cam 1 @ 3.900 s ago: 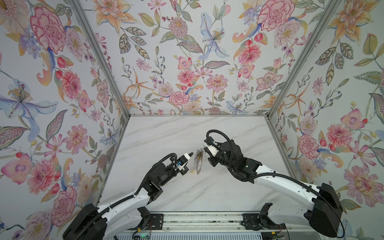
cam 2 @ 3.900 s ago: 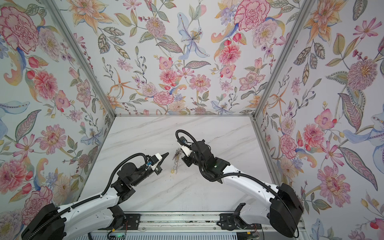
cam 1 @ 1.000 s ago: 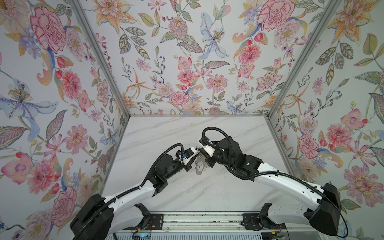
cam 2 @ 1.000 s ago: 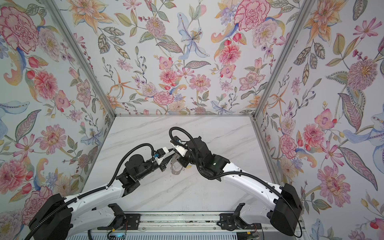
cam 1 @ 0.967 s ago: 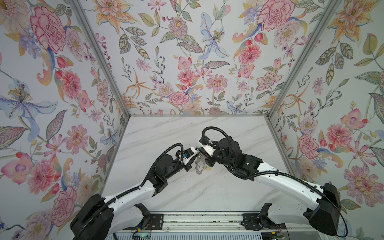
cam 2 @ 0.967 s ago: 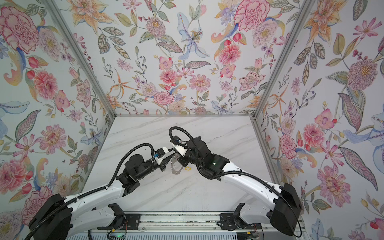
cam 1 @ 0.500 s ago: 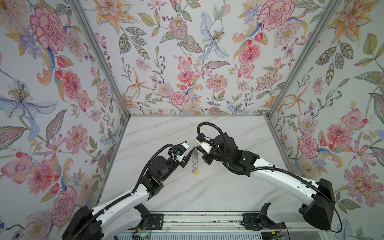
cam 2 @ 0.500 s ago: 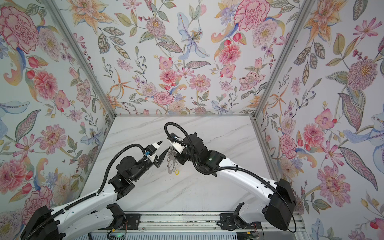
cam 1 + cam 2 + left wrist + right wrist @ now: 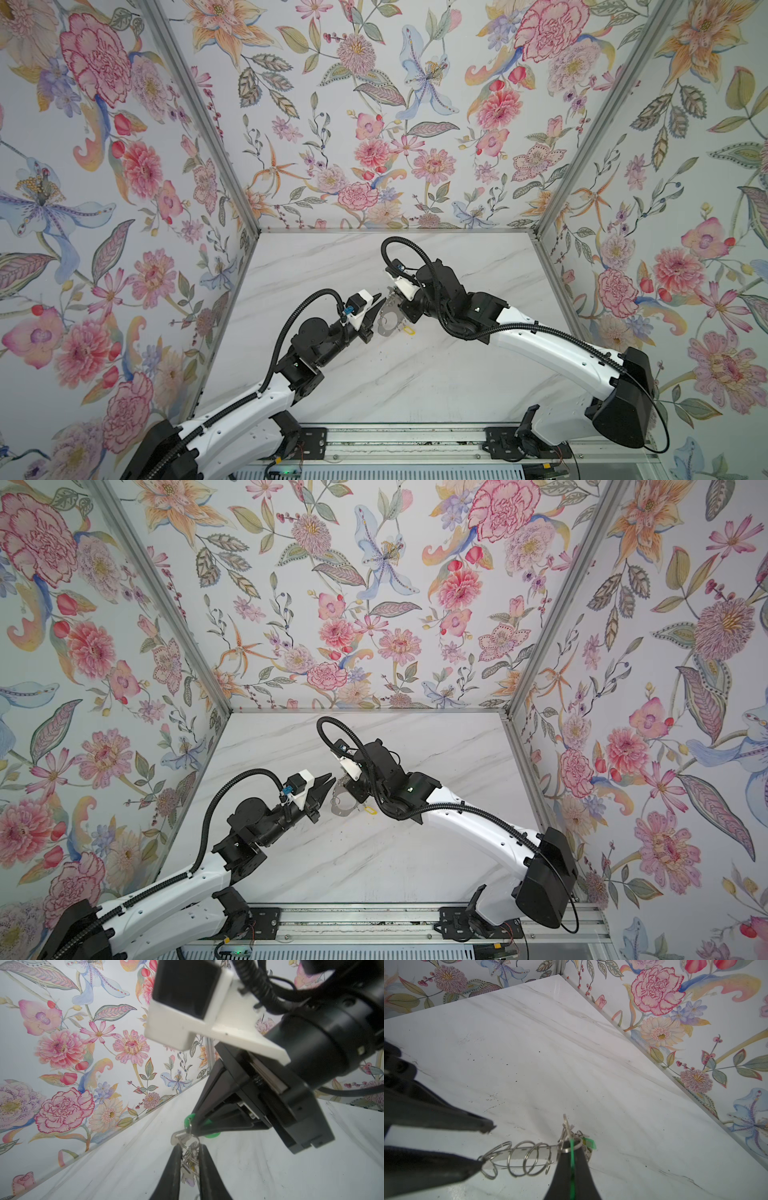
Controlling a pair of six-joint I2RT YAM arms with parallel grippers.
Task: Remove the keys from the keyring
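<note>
The left gripper is at the keyring's end ring, away from the green tag, so it should open and take the ring point(image 9: 572, 1144) beside the right gripper's fingertips.
The keyring point(image 9: 388, 323) point(image 9: 343, 806) is a grey metal plate edged with wire rings point(image 9: 525, 1156), held well above the marble table between the two arms. My right gripper point(image 9: 572, 1142) point(image 9: 392, 299) is shut on a green tag point(image 9: 589, 1144) point(image 9: 190, 1119) at one end of the keyring, where silver wire rings point(image 9: 177, 1135) bunch together. My left gripper point(image 9: 190, 1147) point(image 9: 376, 313) point(image 9: 328, 793) stands narrowly open around the other end. One of its fingers point(image 9: 475, 1164) touches the end ring, and the other finger point(image 9: 488, 1126) stays apart. A yellow tag point(image 9: 409, 330) point(image 9: 369, 810) hangs under the right gripper.
Floral walls point(image 9: 374, 124) close in the white marble table point(image 9: 415, 374) on three sides. A metal rail point(image 9: 395, 440) with both arm bases runs along the front edge. Small dark specks point(image 9: 508, 1064) dot the table.
Half a second ago my left gripper was drawn back from the keyring with its fingers wide. It has since moved in around the keyring's free end and narrowed. The right gripper keeps its hold.
</note>
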